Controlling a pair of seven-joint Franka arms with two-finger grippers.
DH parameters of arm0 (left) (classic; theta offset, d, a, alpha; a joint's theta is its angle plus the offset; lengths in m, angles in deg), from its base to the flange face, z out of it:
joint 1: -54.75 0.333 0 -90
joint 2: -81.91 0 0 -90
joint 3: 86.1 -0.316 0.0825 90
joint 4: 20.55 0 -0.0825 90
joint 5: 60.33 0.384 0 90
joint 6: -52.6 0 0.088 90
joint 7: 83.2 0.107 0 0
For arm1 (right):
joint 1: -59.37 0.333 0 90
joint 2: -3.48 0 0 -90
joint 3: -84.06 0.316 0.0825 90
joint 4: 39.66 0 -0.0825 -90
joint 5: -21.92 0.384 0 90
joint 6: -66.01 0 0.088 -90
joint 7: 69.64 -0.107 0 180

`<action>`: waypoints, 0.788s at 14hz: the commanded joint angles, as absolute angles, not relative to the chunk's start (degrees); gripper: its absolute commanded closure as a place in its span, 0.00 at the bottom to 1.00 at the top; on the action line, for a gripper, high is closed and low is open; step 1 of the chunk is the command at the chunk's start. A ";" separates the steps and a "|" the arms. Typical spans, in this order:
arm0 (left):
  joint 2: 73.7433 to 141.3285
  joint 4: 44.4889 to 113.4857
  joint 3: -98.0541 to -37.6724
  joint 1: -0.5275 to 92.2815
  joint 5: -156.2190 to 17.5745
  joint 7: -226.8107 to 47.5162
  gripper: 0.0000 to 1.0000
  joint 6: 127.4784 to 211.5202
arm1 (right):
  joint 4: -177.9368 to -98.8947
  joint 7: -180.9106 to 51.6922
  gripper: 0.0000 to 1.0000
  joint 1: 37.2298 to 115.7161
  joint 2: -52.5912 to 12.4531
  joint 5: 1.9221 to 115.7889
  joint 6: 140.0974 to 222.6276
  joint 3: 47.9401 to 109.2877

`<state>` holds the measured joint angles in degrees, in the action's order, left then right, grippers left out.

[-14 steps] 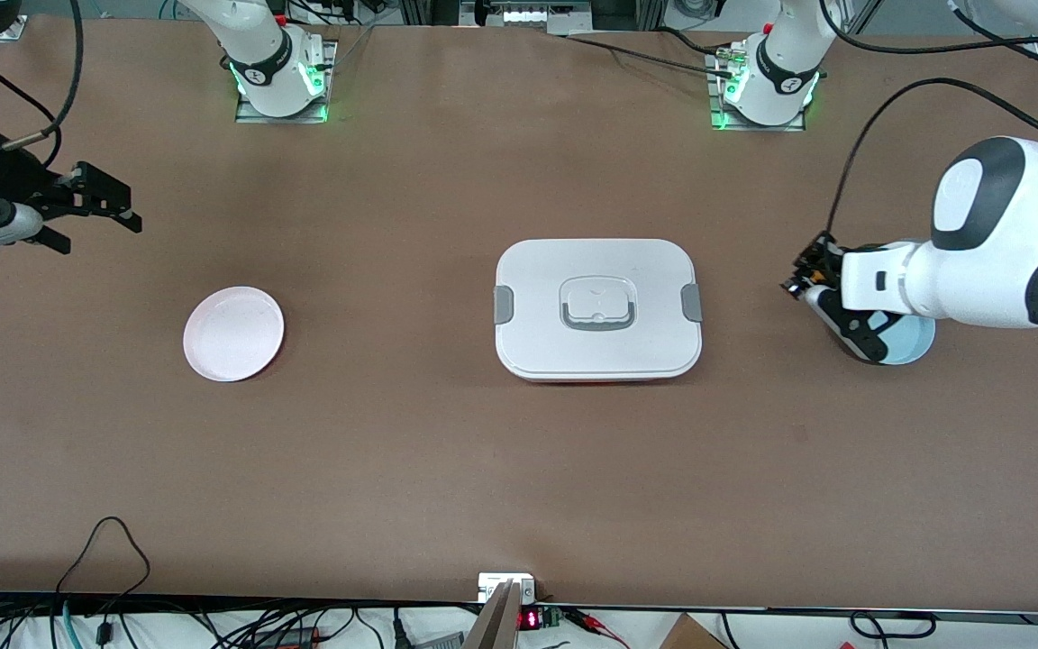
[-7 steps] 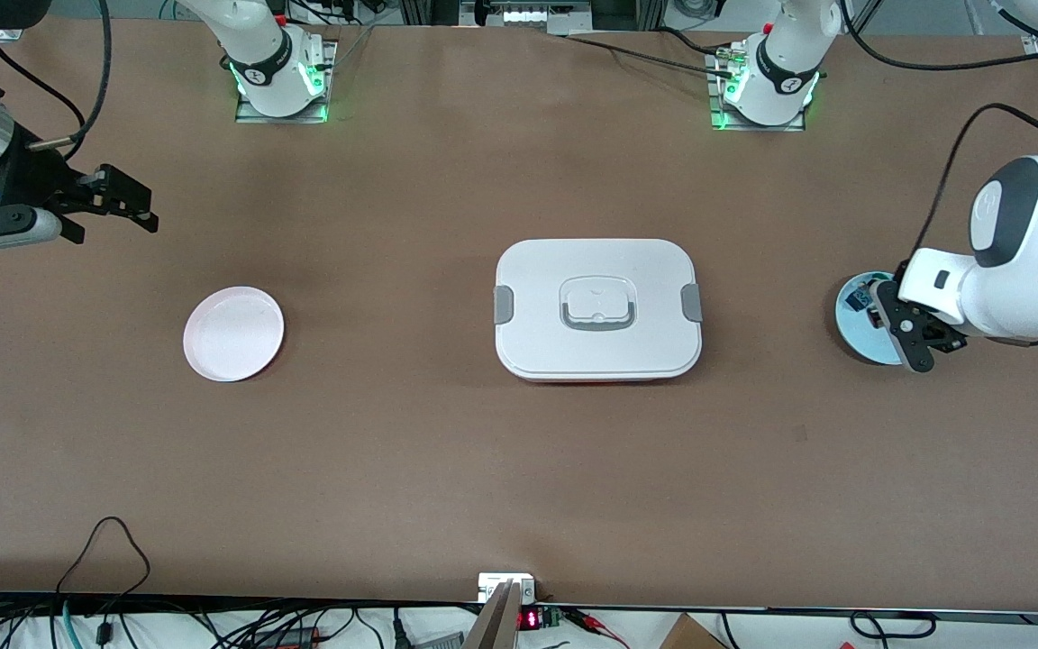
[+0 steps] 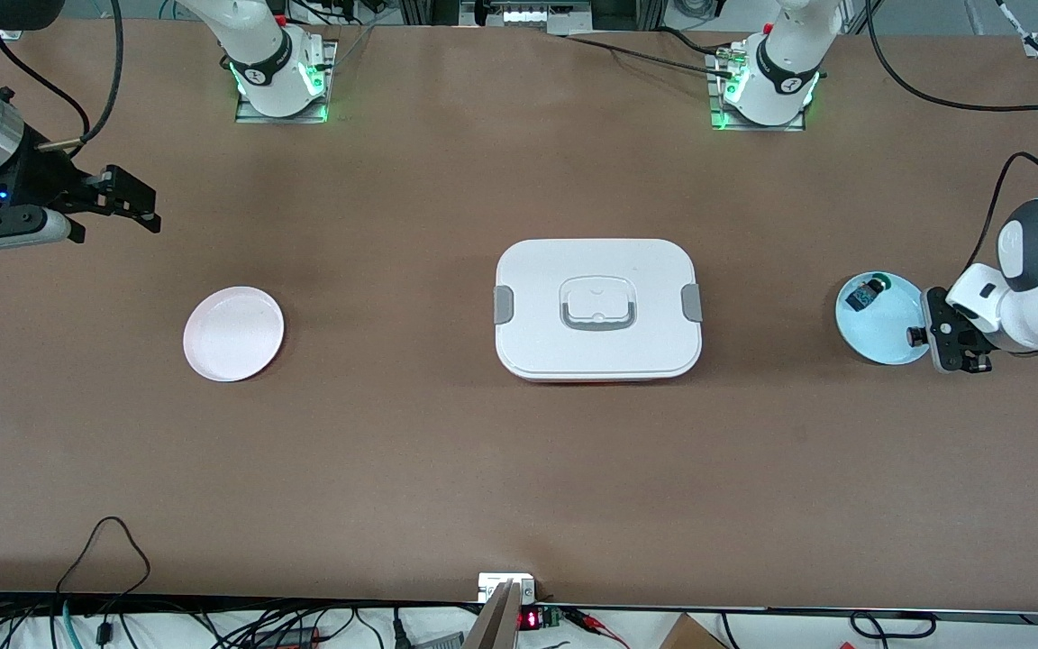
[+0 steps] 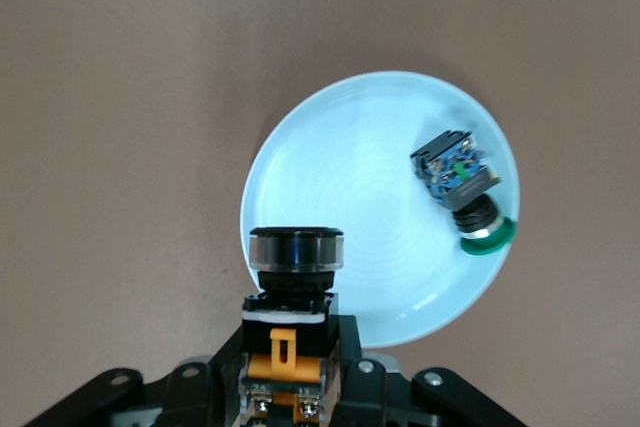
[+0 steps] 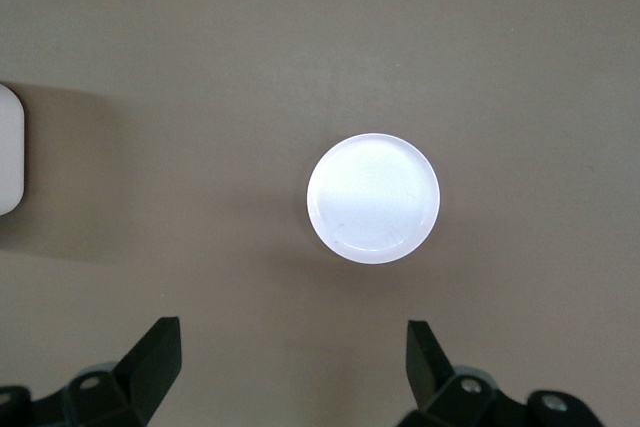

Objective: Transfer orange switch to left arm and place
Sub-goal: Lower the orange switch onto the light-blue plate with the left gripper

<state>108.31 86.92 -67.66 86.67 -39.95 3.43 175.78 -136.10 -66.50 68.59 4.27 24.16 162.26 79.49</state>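
My left gripper should release the orange switch on the blue plate [image 3: 889,333] [image 4: 339,207] next to the green-capped part.
My left gripper [image 3: 924,335] hangs over the rim of a pale blue plate [image 3: 879,332] at the left arm's end of the table. It is shut on the orange switch [image 4: 293,297], a black button on an orange base held upright between the fingers. In the left wrist view the left gripper [image 4: 290,352] has the blue plate [image 4: 350,197] below it. The white lidded box [image 3: 597,308] sits mid-table. My right gripper [image 3: 127,203] is open and holds nothing, over bare table by the white plate [image 3: 233,333]. The right wrist view shows that gripper [image 5: 290,357] and the white plate [image 5: 373,199].
A small blue-bodied part with a green cap [image 3: 866,295] lies on the blue plate; the left wrist view shows this part [image 4: 460,182] too. A corner of the box [image 5: 8,147] shows in the right wrist view. Cables lie along the table's front edge [image 3: 113,541].
The left arm has drawn back toward its end of the table with the switch, uncovering the blue plate. The right gripper has shifted slightly toward the table's middle.
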 commanded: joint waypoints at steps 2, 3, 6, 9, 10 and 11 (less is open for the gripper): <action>110.64 89.58 -66.76 88.40 -38.71 6.28 0.92 179.59 | -133.62 -67.27 0.00 68.78 3.14 23.15 160.93 79.23; 111.35 89.84 -66.76 88.85 -38.71 6.62 0.92 181.17 | -133.44 -67.36 0.00 68.78 2.96 23.15 161.10 79.23; 111.45 92.64 -66.33 90.52 -38.71 7.33 0.92 183.81 | -133.00 -67.36 0.00 69.22 2.52 22.63 160.93 79.32; 111.45 95.02 -66.33 90.70 -38.80 7.33 0.87 188.29 | -132.91 -67.27 0.00 68.96 1.73 21.57 160.93 79.23; 111.45 95.03 -66.33 91.05 -38.80 7.33 0.83 188.30 | -132.91 -67.36 0.00 68.95 1.73 21.57 161.01 79.23; 111.45 95.03 -66.33 91.57 -38.80 7.33 0.76 188.30 | -132.91 -67.44 0.00 69.13 1.73 21.66 161.10 79.23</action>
